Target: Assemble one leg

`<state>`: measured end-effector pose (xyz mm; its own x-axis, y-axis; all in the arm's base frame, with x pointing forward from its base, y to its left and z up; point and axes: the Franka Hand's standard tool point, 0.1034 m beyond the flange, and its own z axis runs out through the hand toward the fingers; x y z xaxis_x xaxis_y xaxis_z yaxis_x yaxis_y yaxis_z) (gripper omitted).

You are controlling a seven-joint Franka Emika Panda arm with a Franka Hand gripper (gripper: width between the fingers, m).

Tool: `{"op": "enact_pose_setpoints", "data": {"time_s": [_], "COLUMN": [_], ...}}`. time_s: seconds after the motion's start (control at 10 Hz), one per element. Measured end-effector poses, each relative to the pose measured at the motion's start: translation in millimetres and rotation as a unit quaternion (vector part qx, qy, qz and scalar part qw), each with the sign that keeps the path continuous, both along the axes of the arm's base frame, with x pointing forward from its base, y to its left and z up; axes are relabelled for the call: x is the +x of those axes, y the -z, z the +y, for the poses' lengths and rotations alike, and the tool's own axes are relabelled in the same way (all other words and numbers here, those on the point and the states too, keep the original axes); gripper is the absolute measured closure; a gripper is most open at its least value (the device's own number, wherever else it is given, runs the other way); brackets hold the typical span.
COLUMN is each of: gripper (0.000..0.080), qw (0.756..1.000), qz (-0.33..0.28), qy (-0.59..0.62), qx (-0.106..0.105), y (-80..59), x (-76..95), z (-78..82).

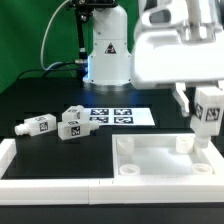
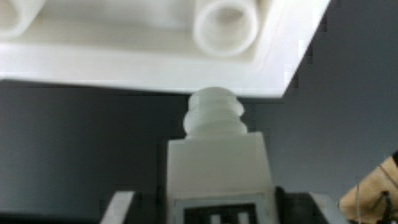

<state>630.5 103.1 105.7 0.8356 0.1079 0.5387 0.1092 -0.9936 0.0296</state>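
Next, I let my gripper release the white leg once it is standing in the tabletop's round front corner socket [image 1: 202, 168] [image 2: 228, 26], the one that is nearest to its threaded tip.
My gripper [image 1: 207, 118] is shut on a white leg [image 1: 208, 112] with black-and-white tags and holds it upright over the exterior view's right end of the white tabletop [image 1: 150, 165]. The leg's threaded tip [image 2: 212, 106] points down, just off the tabletop's edge [image 2: 160, 75] near a round corner socket [image 2: 228, 28]. In the wrist view the leg's blocky body [image 2: 217, 165] sits between my dark fingers [image 2: 125, 205]. Three more legs lie on the black table at the exterior view's left: one [image 1: 37, 126], another [image 1: 70, 129] and a third [image 1: 78, 113].
The marker board [image 1: 118, 116] lies behind the tabletop, in front of the arm's white base [image 1: 106, 55]. A white rail [image 1: 20, 150] borders the table at the exterior view's left and front. A green backdrop stands behind.
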Motion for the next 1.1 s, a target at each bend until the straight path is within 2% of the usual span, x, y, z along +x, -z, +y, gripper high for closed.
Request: {"op": "enact_pose_setpoints", "data": {"time_s": [0.8,1.1], "gripper": [0.0518,0.0518], "qw": [1.0,1.0], "qz": [0.019,0.005], "qy": [-0.006,-0.009], "qx": [-0.003,-0.001], "y": [26.7,31.5], "x": [-7.7,-3.0], "z": [6.7,13.0]}}
